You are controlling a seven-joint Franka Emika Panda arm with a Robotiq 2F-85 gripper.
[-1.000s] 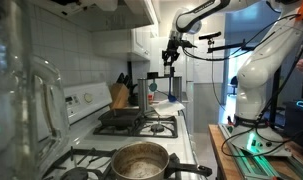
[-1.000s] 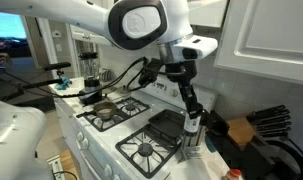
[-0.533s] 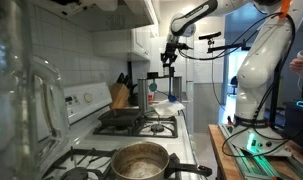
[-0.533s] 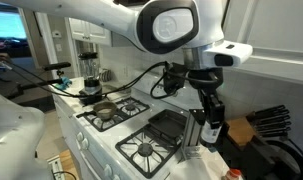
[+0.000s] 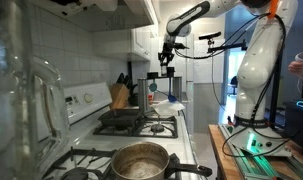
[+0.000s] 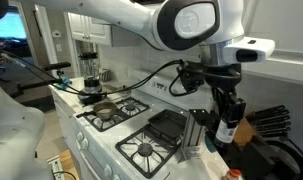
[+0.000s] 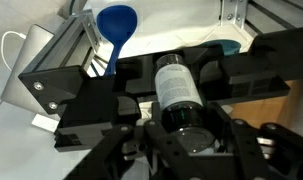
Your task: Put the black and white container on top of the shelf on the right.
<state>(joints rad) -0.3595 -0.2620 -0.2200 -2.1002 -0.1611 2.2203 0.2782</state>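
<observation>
The black and white container will go down from my gripper onto the shelf's thin top board point(image 5: 170, 76) point(image 7: 171, 62), in the place above the blue ladle.
My gripper point(image 5: 167, 56) is shut on the black and white container point(image 5: 167, 67), a small cylinder with a whitish body and black cap, and holds it in the air above the shelf's thin top board point(image 5: 176, 76). In an exterior view the gripper point(image 6: 227, 118) holds the container point(image 6: 226, 131) upright beyond the stove, close to the knife block. In the wrist view the container point(image 7: 175, 84) lies between the gripper's point(image 7: 180, 100) black fingers, over a pale surface.
A steel pot point(image 5: 141, 160) stands on the stove's front burner and also shows in an exterior view point(image 6: 104, 110). A wooden knife block point(image 5: 119, 95) point(image 6: 259, 126) stands by the wall. A blue ladle point(image 7: 116, 25) lies below the gripper. White wall cabinets point(image 5: 141, 40) hang close by.
My gripper has carried the container away from the stove edge toward the knife block side. The grip has not changed.
</observation>
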